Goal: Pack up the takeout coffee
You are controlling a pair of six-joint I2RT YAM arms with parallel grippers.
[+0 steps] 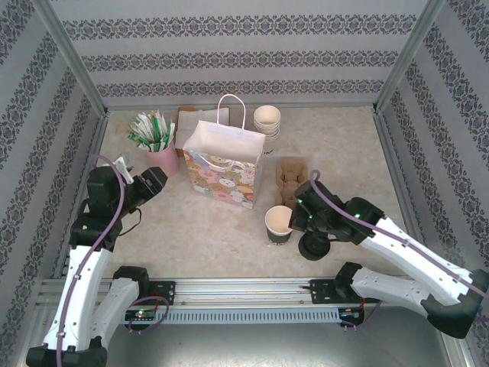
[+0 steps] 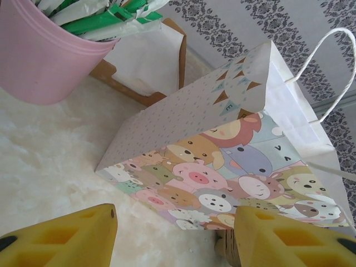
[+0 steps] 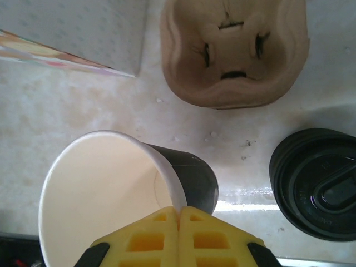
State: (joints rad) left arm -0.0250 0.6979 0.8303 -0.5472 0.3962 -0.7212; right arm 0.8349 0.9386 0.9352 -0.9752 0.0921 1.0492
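Note:
Next, I set the coffee cup down with my right gripper on the table (image 1: 283,245) (image 3: 216,190) beside the stack of black lids and let go of it there.
The takeout coffee cup (image 1: 279,223) is held lidless just above the table in front of the bag, dark outside and cream inside (image 3: 105,189). My right gripper (image 1: 294,222) (image 3: 179,214) is shut on the cup's right rim, one yellow finger inside the wall and one outside. A stack of black lids (image 3: 317,183) (image 1: 314,247) sits just right of the cup. The cartoon-animal paper bag (image 1: 221,160) (image 2: 222,167) stands open at mid table. My left gripper (image 1: 153,182) (image 2: 175,222) hangs open left of the bag, holding nothing.
A brown pulp cup carrier (image 1: 289,180) (image 3: 233,50) lies right of the bag, behind the cup. A pink tumbler of wrapped sticks (image 1: 163,157) (image 2: 44,61) stands beside my left gripper. Stacked cream cups (image 1: 267,121) and a brown napkin box (image 2: 150,61) sit behind the bag.

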